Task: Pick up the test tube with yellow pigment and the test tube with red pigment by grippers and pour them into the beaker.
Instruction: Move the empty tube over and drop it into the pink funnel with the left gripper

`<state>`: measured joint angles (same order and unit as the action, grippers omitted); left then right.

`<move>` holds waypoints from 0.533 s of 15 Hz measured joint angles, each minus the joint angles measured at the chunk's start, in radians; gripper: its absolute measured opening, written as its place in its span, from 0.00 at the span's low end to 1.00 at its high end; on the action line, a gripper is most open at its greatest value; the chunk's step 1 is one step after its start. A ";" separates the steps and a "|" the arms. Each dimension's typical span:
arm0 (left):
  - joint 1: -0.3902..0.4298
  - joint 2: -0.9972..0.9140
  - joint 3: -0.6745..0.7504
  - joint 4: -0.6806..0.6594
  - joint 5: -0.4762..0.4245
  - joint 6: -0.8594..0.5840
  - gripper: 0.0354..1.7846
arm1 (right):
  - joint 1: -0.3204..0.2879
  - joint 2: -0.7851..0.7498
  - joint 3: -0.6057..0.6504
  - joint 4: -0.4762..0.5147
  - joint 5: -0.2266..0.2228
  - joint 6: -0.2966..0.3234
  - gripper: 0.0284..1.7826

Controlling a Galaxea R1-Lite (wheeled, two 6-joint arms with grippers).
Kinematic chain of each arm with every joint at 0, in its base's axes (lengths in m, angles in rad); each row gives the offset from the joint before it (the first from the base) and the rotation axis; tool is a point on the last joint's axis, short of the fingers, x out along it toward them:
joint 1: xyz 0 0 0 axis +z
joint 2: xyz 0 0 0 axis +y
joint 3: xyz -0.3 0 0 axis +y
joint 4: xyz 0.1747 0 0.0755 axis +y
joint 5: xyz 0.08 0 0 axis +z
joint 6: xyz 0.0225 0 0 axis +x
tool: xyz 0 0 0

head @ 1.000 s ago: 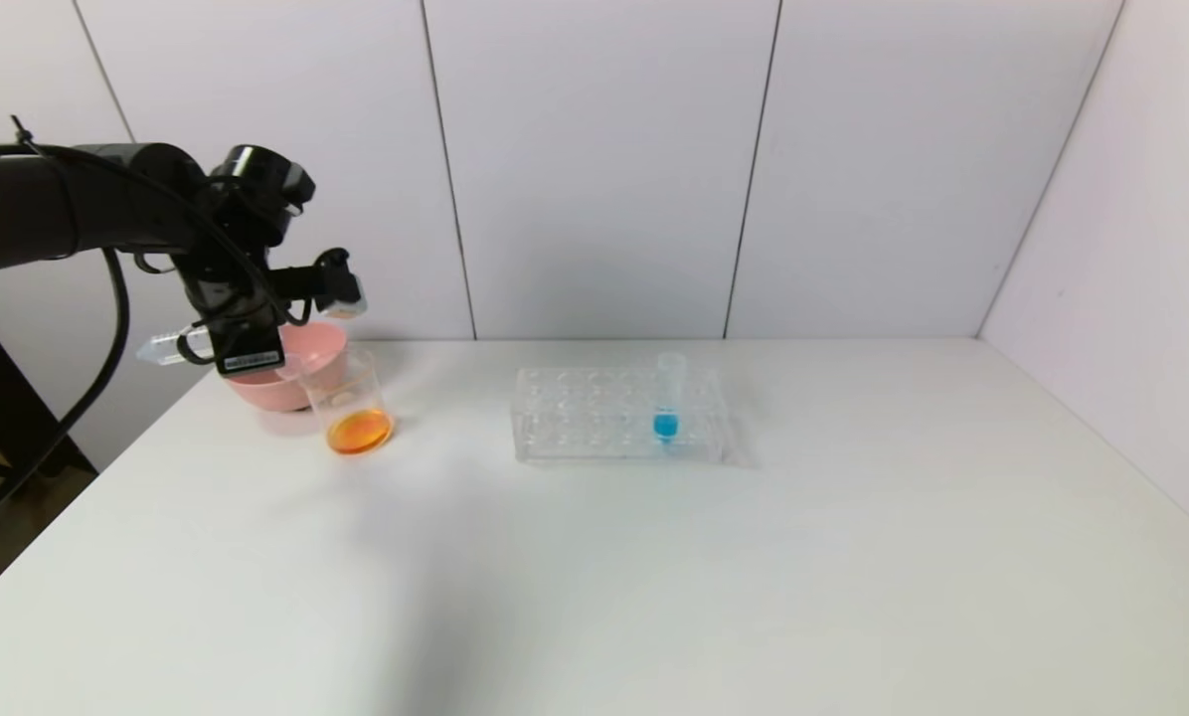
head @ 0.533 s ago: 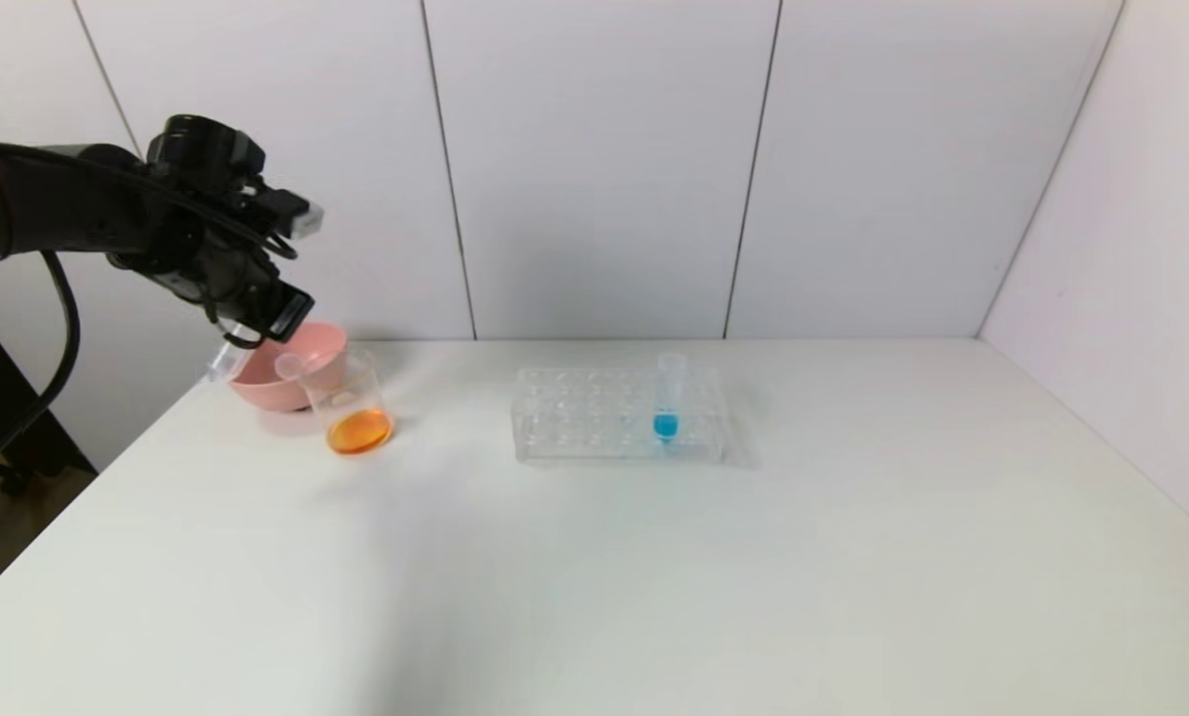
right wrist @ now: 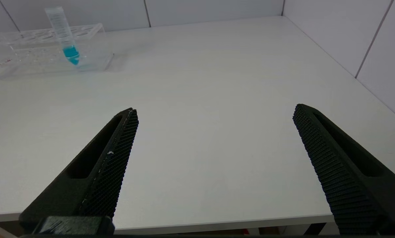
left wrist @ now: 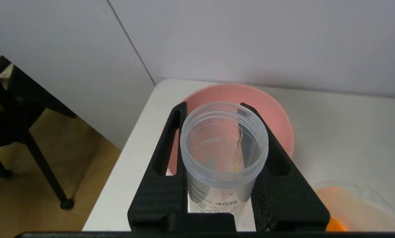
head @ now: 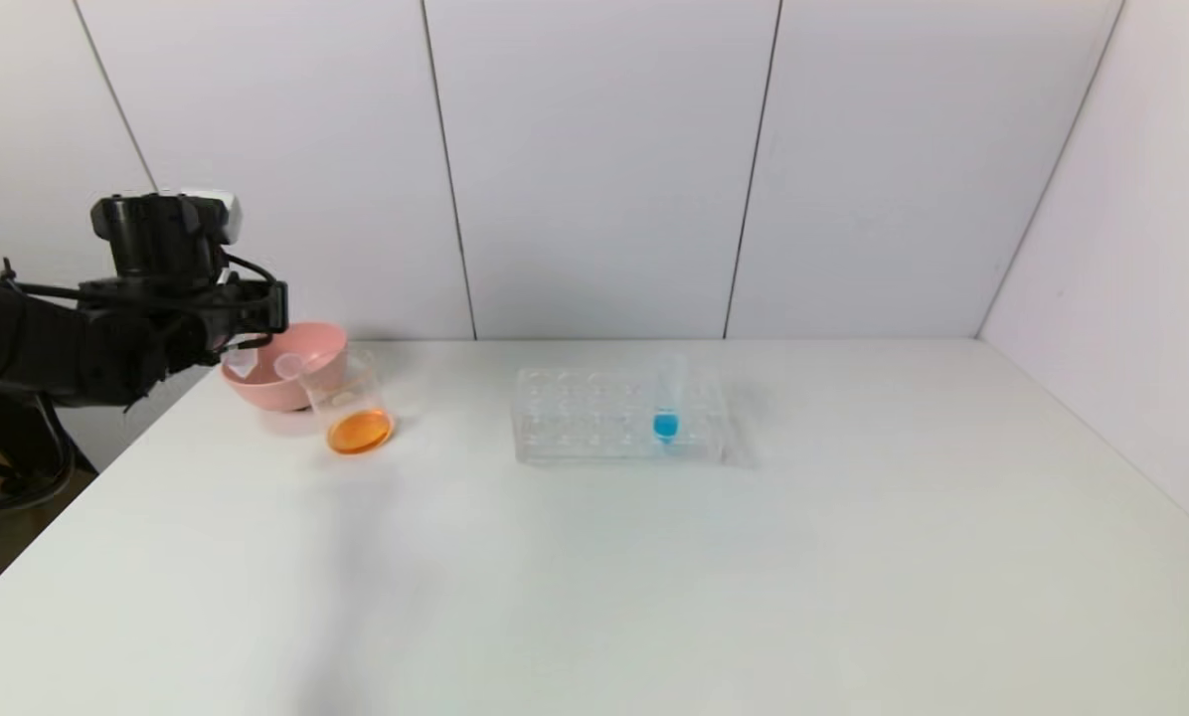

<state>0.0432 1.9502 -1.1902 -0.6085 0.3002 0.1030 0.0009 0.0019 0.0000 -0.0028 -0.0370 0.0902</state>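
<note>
I need to let go of the emptied test tube with my left gripper inside the pink bowl [head: 281, 371] [left wrist: 239, 137], next to the other emptied tube.
My left gripper [head: 245, 345] is shut on an emptied clear test tube [left wrist: 222, 155], graduated, with a thin yellow-orange streak inside. It holds the tube over the pink bowl [head: 311, 348], tip down into the bowl [left wrist: 276, 115]. I cannot tell whether this was the yellow or the red tube. Another emptied tube [head: 287, 366] leans in the bowl. The beaker [head: 353, 403] stands in front of the bowl with orange liquid at its bottom; it also shows in the left wrist view [left wrist: 352, 205]. My right gripper [right wrist: 215, 110] is open and empty above the table's near edge, out of the head view.
A clear tube rack [head: 594, 418] stands mid-table with a blue-tipped tube [head: 666, 398] upright in it; both show in the right wrist view, the rack [right wrist: 19, 56] and the tube [right wrist: 65, 36]. The bowl sits at the table's far left corner, by the edge. White walls stand behind and to the right.
My left arm has swung left and down from beside the beaker. The tube in it has turned from lying level to tip-down over the pink bowl.
</note>
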 joint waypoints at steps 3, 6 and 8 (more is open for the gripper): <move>0.010 0.089 0.081 -0.380 0.063 0.000 0.28 | 0.000 0.000 0.000 0.000 0.000 0.000 0.96; 0.021 0.187 0.059 -0.528 0.084 -0.029 0.28 | 0.000 0.000 0.000 0.000 0.000 0.000 0.96; 0.038 0.246 0.020 -0.534 0.094 -0.057 0.28 | 0.000 0.000 0.000 0.000 0.000 0.000 0.96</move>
<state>0.0813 2.1962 -1.1704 -1.1430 0.3945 0.0455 0.0009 0.0019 0.0000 -0.0028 -0.0370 0.0902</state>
